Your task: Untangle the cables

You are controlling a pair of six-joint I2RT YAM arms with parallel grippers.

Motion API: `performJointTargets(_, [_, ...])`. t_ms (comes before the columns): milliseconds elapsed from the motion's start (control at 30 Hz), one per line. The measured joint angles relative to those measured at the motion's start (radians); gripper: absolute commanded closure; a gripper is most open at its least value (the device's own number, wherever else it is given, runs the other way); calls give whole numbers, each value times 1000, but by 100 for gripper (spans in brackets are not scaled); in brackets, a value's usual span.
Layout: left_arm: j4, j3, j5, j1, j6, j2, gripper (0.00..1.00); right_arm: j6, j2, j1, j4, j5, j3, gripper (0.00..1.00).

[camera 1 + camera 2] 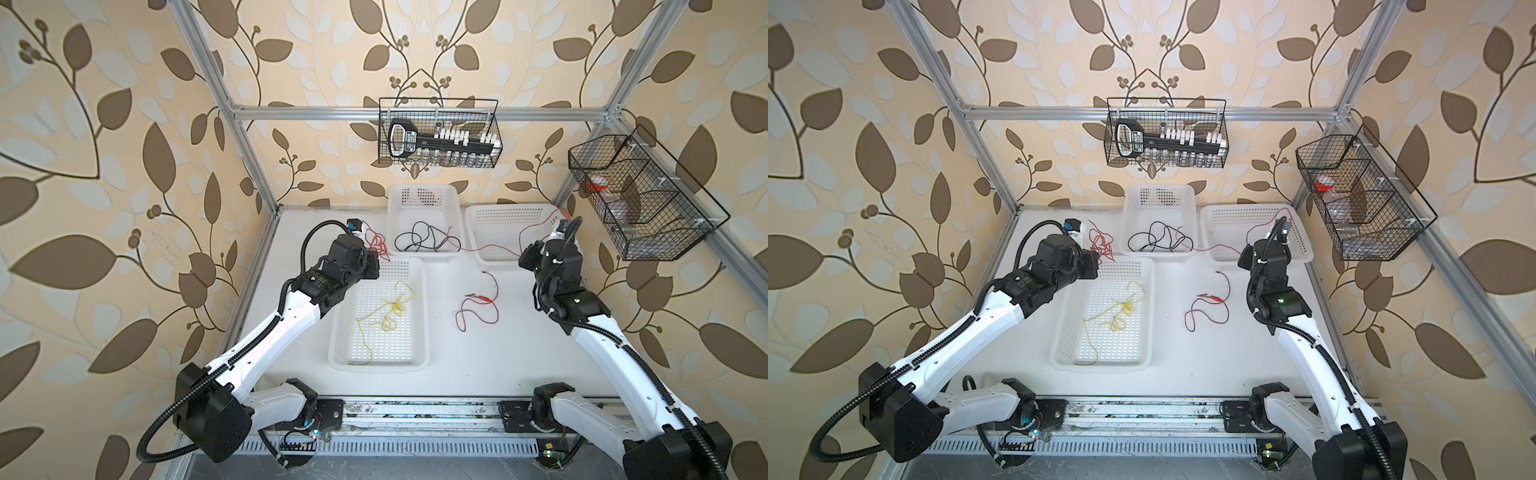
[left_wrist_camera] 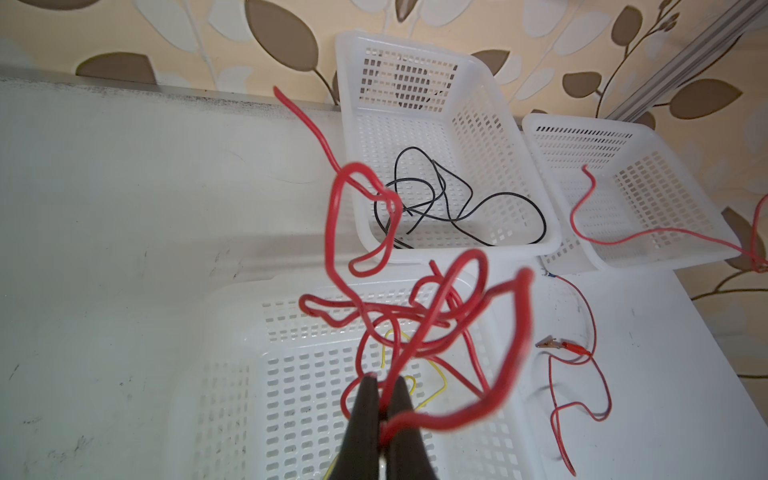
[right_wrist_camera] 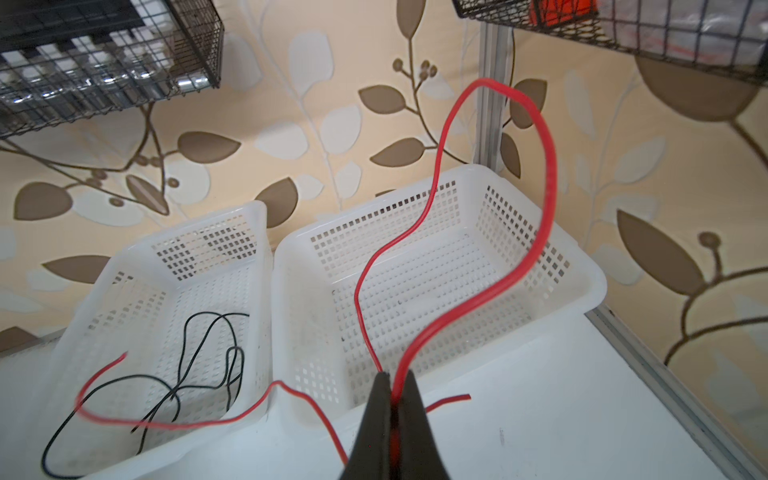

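I will use my right gripper to lay the long thin red cable down along the front side inside the empty white basket (image 1: 505,257) (image 3: 392,374).
The cables lie in several places. My left gripper (image 2: 384,380) is shut on a tangled red cable (image 2: 415,316), which hangs above the back corner of the front basket (image 1: 338,357). A yellow cable (image 1: 390,311) lies knotted in that basket. My right gripper (image 3: 395,376) is shut on a long thin red cable (image 3: 544,199). That cable loops upward, and its free end hangs in the air to the left of the gripper. A black cable (image 1: 419,239) lies in the back basket. A red clip lead (image 1: 478,307) rests on the table between the arms.
Two black wire baskets hang from the aluminium frame, one on the back bar (image 1: 440,133) and one on the right side (image 1: 640,195). The three white baskets crowd the back and middle of the table (image 1: 498,365).
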Motion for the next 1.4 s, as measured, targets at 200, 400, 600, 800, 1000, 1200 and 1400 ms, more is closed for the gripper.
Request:
performJointTargets(200, [16, -26, 48, 0, -10, -18, 100, 23, 87, -101, 60, 27, 13, 100])
performJointTargets(400, [37, -53, 72, -3, -21, -39, 100, 61, 183, -175, 93, 38, 12, 100])
performJointTargets(600, [56, -58, 101, -14, -23, -48, 100, 71, 272, -227, 153, 35, 12, 100])
performJointTargets(800, [64, -58, 134, -42, -27, -37, 100, 63, 401, -230, 178, -6, 12, 92])
performJointTargets(1000, [83, -50, 157, -110, -32, 45, 100, 69, 427, -230, 195, -68, 12, 62])
performJointTargets(1200, [84, 6, 173, -194, -31, 144, 100, 74, 415, -230, 202, -119, 13, 45])
performJointTargets(1400, [116, 42, 209, -230, -31, 206, 100, 90, 320, -223, 195, -177, 9, 43])
